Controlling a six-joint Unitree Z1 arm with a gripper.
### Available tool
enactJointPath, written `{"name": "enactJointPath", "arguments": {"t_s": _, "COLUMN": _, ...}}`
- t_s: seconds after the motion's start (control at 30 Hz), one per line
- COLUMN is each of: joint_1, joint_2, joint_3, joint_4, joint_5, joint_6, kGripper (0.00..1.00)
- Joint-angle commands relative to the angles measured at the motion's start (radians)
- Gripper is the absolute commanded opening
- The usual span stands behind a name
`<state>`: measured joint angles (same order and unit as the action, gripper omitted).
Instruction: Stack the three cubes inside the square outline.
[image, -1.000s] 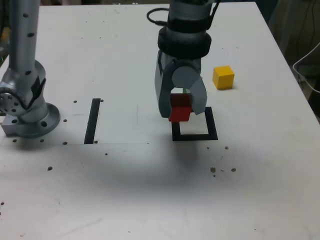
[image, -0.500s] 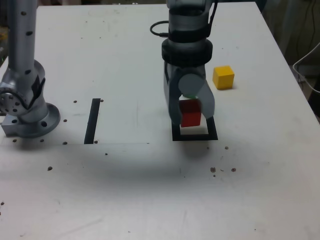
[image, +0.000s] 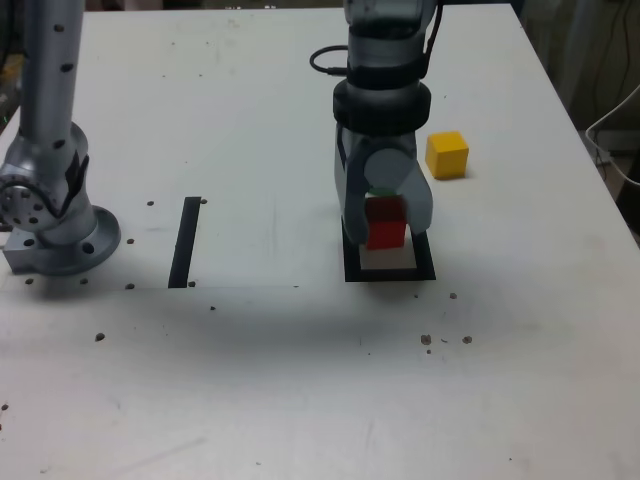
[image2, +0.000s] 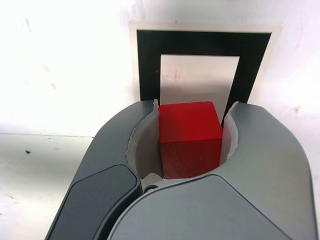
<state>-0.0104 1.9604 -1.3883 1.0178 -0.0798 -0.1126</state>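
The robot's gripper needs to release the red cube, now low over the outline's back part, on the white middle of the black square outline (image: 387, 243) (image2: 199, 90).
My gripper (image: 385, 236) points straight down and is shut on the red cube (image: 386, 222). It holds the cube low over the back part of the square outline (image: 390, 273). Whether the cube touches the table I cannot tell. In the wrist view the red cube (image2: 190, 137) sits clamped between the grey fingers (image2: 122, 145), and the outline (image2: 148, 65) with its white interior lies just beyond it. The yellow cube (image: 446, 155) rests on the table to the exterior view's right of the gripper, apart from it. A thin green sliver (image: 379, 191) shows behind the fingers.
A straight black tape strip (image: 185, 240) lies on the white table toward the exterior view's left. The arm's grey base (image: 50, 225) stands at the far left. A cable (image: 615, 125) hangs off the table's right edge. Small dark specks dot the front.
The gripper has carried the red cube to the exterior view's right and lower. The cube, tilted before, now hangs square over the outline.
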Motion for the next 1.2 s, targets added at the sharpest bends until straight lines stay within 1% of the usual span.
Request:
{"name": "enactJointPath", "arguments": {"t_s": 0.0, "joint_1": 0.005, "joint_2": 0.016, "joint_3": -0.01, "joint_4": -0.002, "joint_5": -0.001, "joint_6": 0.008, "kGripper": 0.18}}
{"name": "enactJointPath", "arguments": {"t_s": 0.13, "joint_1": 0.018, "joint_2": 0.037, "joint_3": -0.016, "joint_4": -0.002, "joint_5": -0.007, "joint_6": 0.024, "kGripper": 0.19}}
{"name": "enactJointPath", "arguments": {"t_s": 0.43, "joint_1": 0.051, "joint_2": 0.071, "joint_3": -0.032, "joint_4": -0.002, "joint_5": 0.001, "joint_6": 0.057, "kGripper": 0.2}}
{"name": "enactJointPath", "arguments": {"t_s": 0.8, "joint_1": 0.051, "joint_2": 0.072, "joint_3": -0.028, "joint_4": -0.001, "joint_5": -0.006, "joint_6": 0.059, "kGripper": 0.23}}
{"name": "enactJointPath", "arguments": {"t_s": 1.17, "joint_1": 0.047, "joint_2": 0.07, "joint_3": -0.013, "joint_4": -0.011, "joint_5": -0.005, "joint_6": 0.071, "kGripper": 0.28}}
